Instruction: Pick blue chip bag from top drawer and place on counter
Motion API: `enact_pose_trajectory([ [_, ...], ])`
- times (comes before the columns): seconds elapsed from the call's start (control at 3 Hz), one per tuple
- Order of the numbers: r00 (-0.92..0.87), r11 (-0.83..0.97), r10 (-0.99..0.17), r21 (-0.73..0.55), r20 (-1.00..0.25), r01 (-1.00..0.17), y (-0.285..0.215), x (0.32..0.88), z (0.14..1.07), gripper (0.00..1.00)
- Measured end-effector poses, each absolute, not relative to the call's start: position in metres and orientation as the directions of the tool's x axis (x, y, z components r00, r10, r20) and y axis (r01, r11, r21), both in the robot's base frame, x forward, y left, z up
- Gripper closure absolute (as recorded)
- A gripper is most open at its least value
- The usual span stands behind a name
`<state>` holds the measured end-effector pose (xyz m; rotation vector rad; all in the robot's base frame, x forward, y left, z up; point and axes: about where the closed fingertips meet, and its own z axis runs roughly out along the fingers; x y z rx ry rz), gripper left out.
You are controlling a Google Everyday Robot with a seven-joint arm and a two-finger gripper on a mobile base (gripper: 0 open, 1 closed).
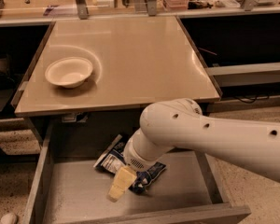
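Observation:
My gripper closes next across the middle of the blue chip bag point(130, 169), between its white panel and dark blue end nearer the drawer's front.
The blue chip bag point(110, 161) lies on the floor of the open top drawer point(73, 197), near its middle, crinkled, with a white panel and dark blue ends. My gripper point(121, 184), yellowish at its tip, reaches down into the drawer from the white arm point(210, 136) and is still above the bag, covering its middle from view. The beige counter point(135, 55) lies just above and behind the drawer.
A white round bowl point(68, 71) stands on the counter's left side. A wooden bench with metal posts point(79, 1) and clutter runs along the back. Thick grey drawer walls point(36, 190) flank the drawer floor. Dark openings lie to either side of the counter.

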<state>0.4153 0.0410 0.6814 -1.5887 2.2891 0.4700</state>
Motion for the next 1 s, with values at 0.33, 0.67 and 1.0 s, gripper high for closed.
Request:
enact_pose_trajectory([
  [0.33, -0.361, 0.368, -0.83, 0.069, -0.425, -0.927, 0.048, 0.423, 0.656, 0.0],
  [0.67, -0.377, 0.399, -0.822, 0.041, -0.428, -0.916, 0.051, 0.431, 0.637, 0.0],
  [1.0, -0.393, 0.425, -0.817, 0.02, -0.422, -0.905, 0.051, 0.44, 0.617, 0.0],
])
